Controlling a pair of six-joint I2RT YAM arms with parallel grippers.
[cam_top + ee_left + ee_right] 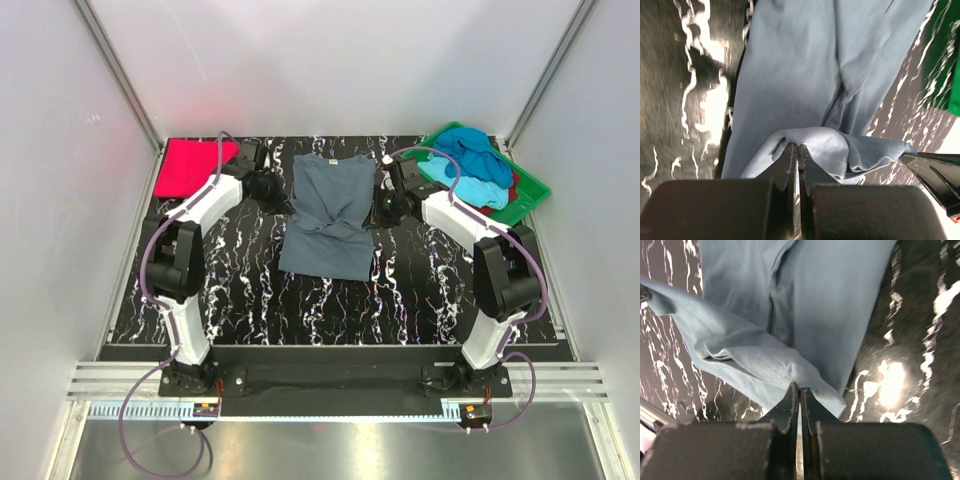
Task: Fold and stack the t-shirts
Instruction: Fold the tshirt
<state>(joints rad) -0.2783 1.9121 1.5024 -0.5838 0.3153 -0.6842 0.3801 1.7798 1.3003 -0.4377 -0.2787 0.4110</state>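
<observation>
The slate grey-blue t-shirt has its turned-up bottom hem bunched in a ruck across it, so the left gripper needs to take the t-shirt's side edge (286, 238) below the ruck and straighten it before folding.
The slate grey-blue t-shirt (330, 215) lies spread on the black marbled table, collar toward the far side. My left gripper (284, 203) is shut on a pinch of its left edge (805, 140). My right gripper (377, 213) is shut on a pinch of its right edge (785, 372). Both sleeves look drawn inward over the body. A folded bright red-pink t-shirt (190, 167) lies at the far left. Dark blue (468, 150), turquoise (482, 190) and red (512, 186) t-shirts are heaped in the tray.
A green plastic tray (530, 195) sits at the far right corner; its edge shows in the left wrist view (952, 95). White walls close in the table on three sides. The arm bases stand at the near edge.
</observation>
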